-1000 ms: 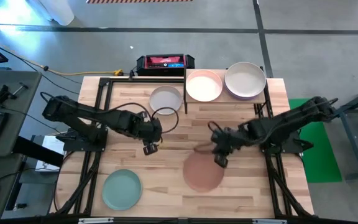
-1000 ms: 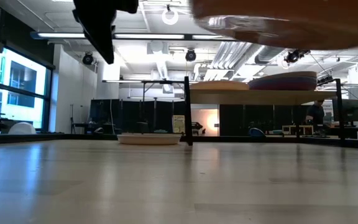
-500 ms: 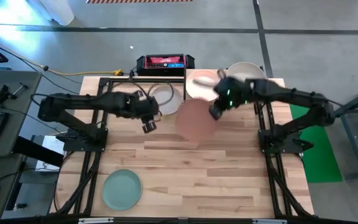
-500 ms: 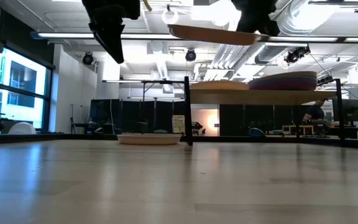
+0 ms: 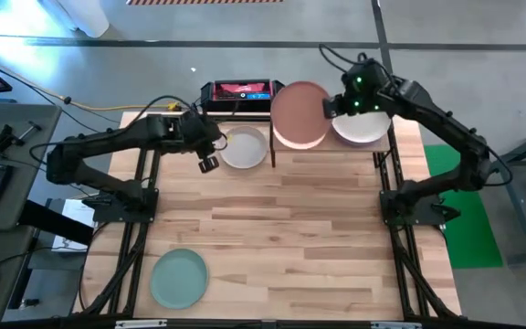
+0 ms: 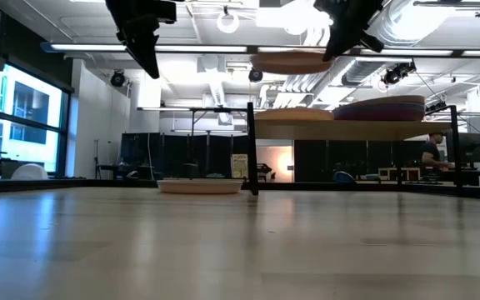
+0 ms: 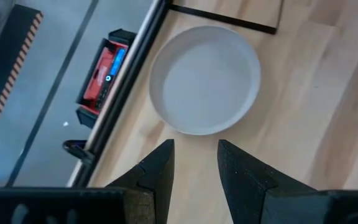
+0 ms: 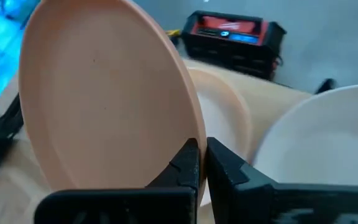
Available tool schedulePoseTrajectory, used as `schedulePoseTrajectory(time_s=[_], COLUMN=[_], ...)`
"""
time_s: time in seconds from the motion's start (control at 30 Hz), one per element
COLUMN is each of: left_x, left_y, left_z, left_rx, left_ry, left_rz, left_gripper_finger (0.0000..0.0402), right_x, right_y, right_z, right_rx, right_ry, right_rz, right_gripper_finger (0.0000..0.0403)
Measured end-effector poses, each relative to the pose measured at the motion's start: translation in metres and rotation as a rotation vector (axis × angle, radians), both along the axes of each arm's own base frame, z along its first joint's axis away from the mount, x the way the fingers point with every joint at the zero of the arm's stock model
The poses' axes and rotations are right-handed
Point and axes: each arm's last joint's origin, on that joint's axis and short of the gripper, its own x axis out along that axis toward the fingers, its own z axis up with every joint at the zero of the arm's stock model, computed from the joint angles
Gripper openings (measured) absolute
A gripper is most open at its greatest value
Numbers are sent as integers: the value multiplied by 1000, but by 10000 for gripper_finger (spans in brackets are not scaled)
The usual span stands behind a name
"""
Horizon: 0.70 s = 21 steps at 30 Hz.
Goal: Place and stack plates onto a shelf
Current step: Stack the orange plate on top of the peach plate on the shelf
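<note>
My right gripper is going to let go of the tan-brown plate on top of the pale pink plate (image 5: pixel 301 125) (image 8: pixel 197 135), next to the cream plate.
My right gripper (image 5: pixel 333 108) is shut on the tan-brown plate (image 5: pixel 298 111), which hangs in the air over the pale pink plate (image 8: pixel 232 121) lying on the shelf (image 5: pixel 393 123). Beside the pink plate, a cream plate (image 5: pixel 363 121) tops a stack on the shelf, with a purple plate (image 6: pixel 390 108) under it. My left gripper (image 7: pixel 194 168) is open and hovers above the table just short of the grey-white plate (image 7: pixel 204 78), which lies flat on the tabletop left of the shelf. A teal-green plate (image 5: pixel 179 277) lies near the table's near left corner. My right gripper pinches the tan-brown plate's rim (image 8: pixel 188 140) between its two fingers, on the plate's right-hand side. The fingers come at it from the table's right. In the low view the plate (image 6: pixel 294 60) is lifted clear and nearly level, above the shelf's plates.
The shelf's black post (image 5: pixel 272 151) stands between the grey-white plate and the shelf. A red and black device (image 5: pixel 242 91) sits past the table's far edge. Bare wood (image 5: pixel 299 228) fills the table's middle and near right. A person (image 6: pixel 430 154) is far off in the room.
My right gripper has carried the tan-brown plate from above the table's near middle, up and toward the far edge, until it is over the pink plate on the shelf. My left gripper has moved toward the far edge, up to the grey-white plate.
</note>
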Motion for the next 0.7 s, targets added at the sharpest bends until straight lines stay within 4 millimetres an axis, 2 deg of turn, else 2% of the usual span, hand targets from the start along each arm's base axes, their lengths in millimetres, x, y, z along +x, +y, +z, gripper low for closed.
schedulePoseTrajectory(time_s=[0.13, 0.37, 0.5, 0.7], left_x=[-6, -9, -10, -10], left_y=[6, 12, 11, 11], left_z=[4, 3, 3, 3], left_rx=[15, 9, 1, -12], left_ry=[1, 7, 8, -14], left_rz=[4, 36, 42, 72], left_gripper_finger=[111, 111, 111, 111], right_x=[-3, 8, 10, 14], right_y=[-16, -41, -49, -53], right_z=[-6, -26, -35, -44], right_rx=[19, 114, 185, 192], right_ry=[11, 32, 35, 91], right_rz=[-66, -81, -88, -56], right_gripper_finger=[0, 0, 0, 0])
